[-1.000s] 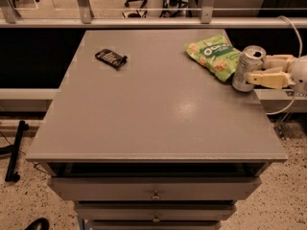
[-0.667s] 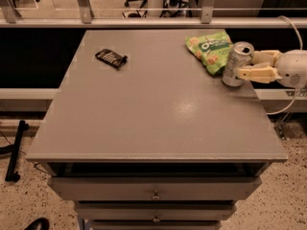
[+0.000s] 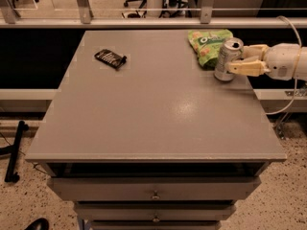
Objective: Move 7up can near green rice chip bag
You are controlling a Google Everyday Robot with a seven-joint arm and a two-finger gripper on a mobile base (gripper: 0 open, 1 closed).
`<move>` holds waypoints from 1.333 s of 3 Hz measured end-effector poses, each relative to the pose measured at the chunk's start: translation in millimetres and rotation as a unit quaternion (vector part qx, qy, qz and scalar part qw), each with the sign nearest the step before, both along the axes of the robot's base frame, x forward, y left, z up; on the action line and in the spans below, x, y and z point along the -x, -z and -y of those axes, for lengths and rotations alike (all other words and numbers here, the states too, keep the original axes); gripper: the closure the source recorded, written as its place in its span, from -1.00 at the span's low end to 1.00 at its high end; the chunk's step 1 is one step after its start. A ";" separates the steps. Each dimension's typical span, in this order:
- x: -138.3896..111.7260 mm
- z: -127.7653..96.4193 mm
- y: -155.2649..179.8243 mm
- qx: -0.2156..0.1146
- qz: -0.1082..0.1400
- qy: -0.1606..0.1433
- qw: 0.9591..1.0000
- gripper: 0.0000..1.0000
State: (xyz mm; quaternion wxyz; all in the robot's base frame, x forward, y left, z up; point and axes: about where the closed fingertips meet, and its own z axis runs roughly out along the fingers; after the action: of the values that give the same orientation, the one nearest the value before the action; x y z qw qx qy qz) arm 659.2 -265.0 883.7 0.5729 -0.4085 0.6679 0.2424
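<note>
My gripper will let go of the 7up can in the space that lies between the green rice chip bag and the table's edge (image 3: 242, 75).
The 7up can (image 3: 225, 61), silver with a pull-tab top, stands at the table's right side, far half. My gripper (image 3: 235, 59) reaches in from the right edge and is shut on it, one cream finger (image 3: 247, 67) on the near side and one on the far side. The green rice chip bag (image 3: 206, 43), crinkled with a white logo, lies just behind and left of the can. The can's left side touches or overlaps the bag's near edge.
A small flat dark object (image 3: 111, 58) lies at the far left of the grey table (image 3: 144, 119). Drawers (image 3: 154, 190) sit under the table's front edge. A rail and chair legs stand behind the table. A cable hangs at the right.
My gripper has carried the can leftwards along the right side of the table, up against the green bag. The bag has shifted slightly towards the far edge.
</note>
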 end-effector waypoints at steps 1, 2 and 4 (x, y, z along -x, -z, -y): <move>1.5 14.7 -3.9 0.011 -0.001 0.013 1.000 1.00; 4.7 30.9 -7.8 0.018 -0.001 0.028 0.999 1.00; 8.3 51.8 -6.2 0.007 -0.004 0.051 0.999 0.65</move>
State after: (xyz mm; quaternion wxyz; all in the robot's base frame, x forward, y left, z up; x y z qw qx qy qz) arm 650.9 -316.8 890.0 0.5790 -0.3766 0.6920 0.2097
